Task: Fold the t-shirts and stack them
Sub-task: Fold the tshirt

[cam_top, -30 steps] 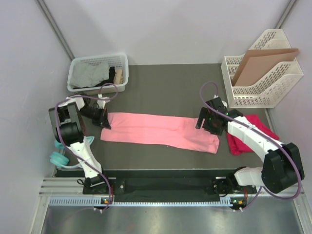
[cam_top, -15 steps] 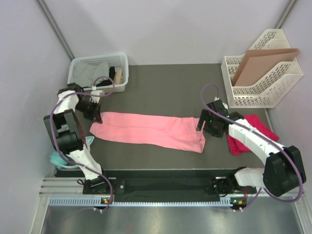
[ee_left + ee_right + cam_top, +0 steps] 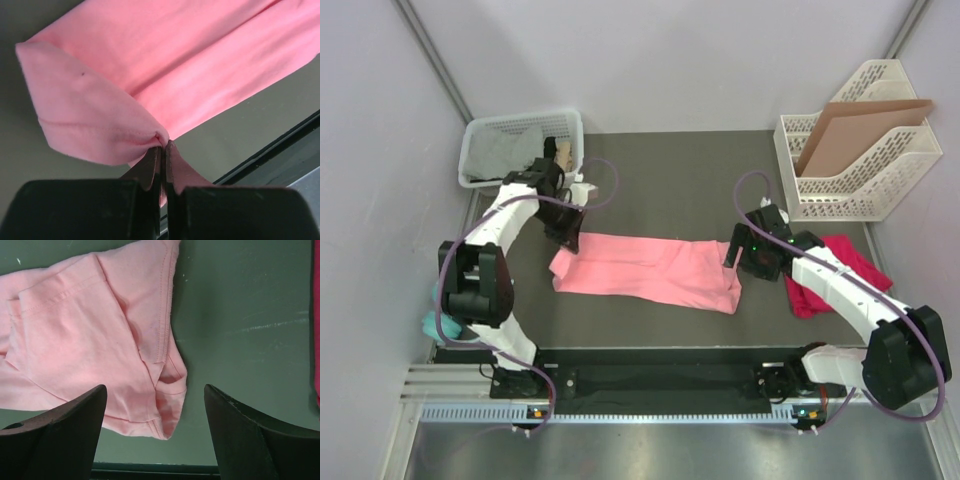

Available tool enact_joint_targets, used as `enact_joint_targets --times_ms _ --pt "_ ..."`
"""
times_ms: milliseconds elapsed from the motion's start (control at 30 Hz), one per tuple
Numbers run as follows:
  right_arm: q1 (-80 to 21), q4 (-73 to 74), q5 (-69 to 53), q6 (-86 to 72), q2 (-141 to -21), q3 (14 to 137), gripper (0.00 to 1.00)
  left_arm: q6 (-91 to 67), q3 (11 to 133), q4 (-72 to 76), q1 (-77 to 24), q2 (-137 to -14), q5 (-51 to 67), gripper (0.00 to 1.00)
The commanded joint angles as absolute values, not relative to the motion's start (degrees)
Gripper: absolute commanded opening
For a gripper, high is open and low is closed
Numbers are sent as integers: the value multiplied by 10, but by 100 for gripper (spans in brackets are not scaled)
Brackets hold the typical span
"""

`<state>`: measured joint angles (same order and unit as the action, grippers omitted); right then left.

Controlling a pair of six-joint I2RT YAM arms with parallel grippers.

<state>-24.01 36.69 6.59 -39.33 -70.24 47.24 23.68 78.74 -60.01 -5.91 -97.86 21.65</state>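
Note:
Next, my left gripper lets go of the salmon-pink t-shirt's folded end on the middle of its long strip (image 3: 645, 268).
The salmon-pink t-shirt (image 3: 650, 268) lies as a long folded strip across the middle of the dark mat. My left gripper (image 3: 566, 240) is shut on its left end, pinching a fold of the pink cloth (image 3: 95, 125) that curls over above the strip. My right gripper (image 3: 741, 262) is open and empty, its fingers (image 3: 55, 435) wide apart just above the strip's right end (image 3: 150, 390), where the hem is bunched. The magenta-red t-shirt (image 3: 825, 275) lies crumpled at the right, partly under my right arm; a sliver of it shows at the right wrist view's edge (image 3: 317, 340).
A white basket (image 3: 520, 146) holding grey cloth stands at the back left. A white file rack (image 3: 865, 150) with a brown cardboard sheet (image 3: 850, 130) stands at the back right. A teal object (image 3: 432, 325) lies on the mat's left edge.
My left gripper has carried the pink shirt's left end rightward over the strip, shortening it. The shirt's right end had drawn in leftward earlier; my right gripper stayed in place, open.

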Motion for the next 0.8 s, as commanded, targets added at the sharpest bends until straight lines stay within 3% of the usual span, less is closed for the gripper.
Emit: enact_joint_targets --times_ms 0,400,767 --pt "-247 363 75 -381 -682 468 79 180 781 -584 -114 -965 214 0" --pt "-247 366 79 -378 -668 453 78 107 823 -558 -264 -1015 180 0" --pt "-246 384 84 -386 -644 447 78 68 885 -527 -314 -1088 168 0"
